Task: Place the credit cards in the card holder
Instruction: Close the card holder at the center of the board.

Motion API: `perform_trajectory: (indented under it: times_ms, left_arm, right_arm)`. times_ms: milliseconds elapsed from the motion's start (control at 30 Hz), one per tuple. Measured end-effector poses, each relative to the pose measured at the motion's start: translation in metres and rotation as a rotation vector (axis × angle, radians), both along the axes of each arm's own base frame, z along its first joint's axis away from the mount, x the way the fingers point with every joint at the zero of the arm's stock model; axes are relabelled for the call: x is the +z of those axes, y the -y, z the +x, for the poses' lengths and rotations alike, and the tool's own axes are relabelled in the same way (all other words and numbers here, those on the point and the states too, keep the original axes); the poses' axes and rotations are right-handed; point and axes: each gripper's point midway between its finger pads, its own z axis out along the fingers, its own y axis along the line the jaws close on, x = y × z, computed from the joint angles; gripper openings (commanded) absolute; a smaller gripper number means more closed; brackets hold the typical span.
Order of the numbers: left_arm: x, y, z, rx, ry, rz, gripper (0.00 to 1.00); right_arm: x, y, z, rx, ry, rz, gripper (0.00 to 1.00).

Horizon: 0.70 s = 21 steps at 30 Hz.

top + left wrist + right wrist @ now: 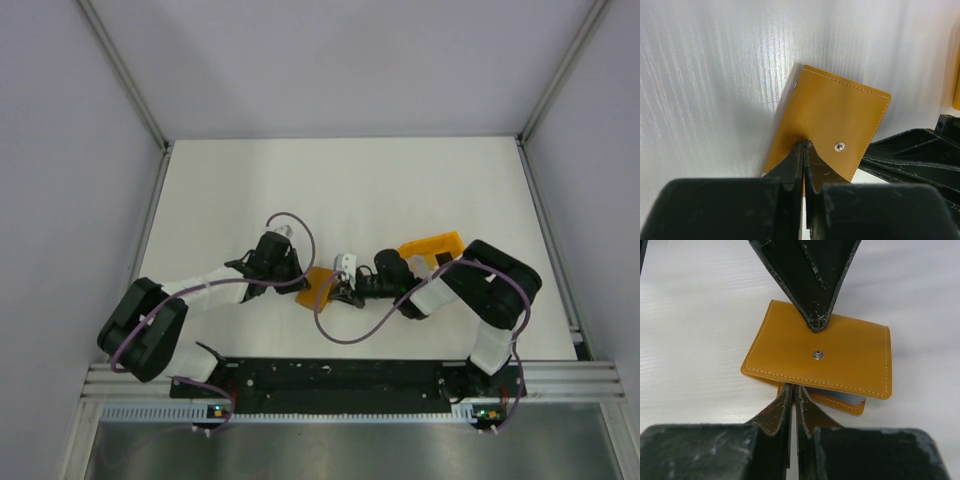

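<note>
The strap at my right fingers sits under the card holder's top flap, so they should open, take the strap's end and fold it over the snap stud (818, 355).
The orange card holder (318, 288) lies folded on the white table between the two grippers. My left gripper (804, 143) is shut, and its tips rest on the top flap (840, 115) near the snap stud. In the right wrist view those left fingertips (816, 326) come down from above onto the card holder (850, 357). My right gripper (793, 388) is shut, with its tips at the near edge just under the top flap. A pale blue-grey card edge (852, 398) shows between the two flaps. The rest of the credit cards is hidden.
A second orange object (432, 245) lies on the table behind the right arm and shows at the right edge of the left wrist view (956, 85). Grey walls with metal posts enclose the white table (330, 190).
</note>
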Motion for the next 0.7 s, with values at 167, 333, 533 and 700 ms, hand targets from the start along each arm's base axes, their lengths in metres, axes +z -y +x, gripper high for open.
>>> perform_trajectory:
  times_ms: [167,333,533,700]
  left_arm:
    - [0.0,0.0,0.0,0.002,0.0,0.001,0.0]
    - [0.0,0.001,-0.001,0.004,-0.003,-0.001,0.0]
    - [-0.001,0.002,-0.001,0.009,-0.012,-0.001,0.0]
    - [-0.001,0.002,-0.001,0.011,-0.015,-0.001,0.0]
  right_arm:
    - [0.0,0.0,-0.009,0.044,-0.025,0.005,0.0]
    - [0.004,0.003,-0.025,0.11,-0.037,0.02,0.0]
    - [0.01,0.006,-0.037,0.182,-0.041,0.031,0.0]
    - [0.009,0.011,-0.053,0.245,-0.067,0.037,0.0]
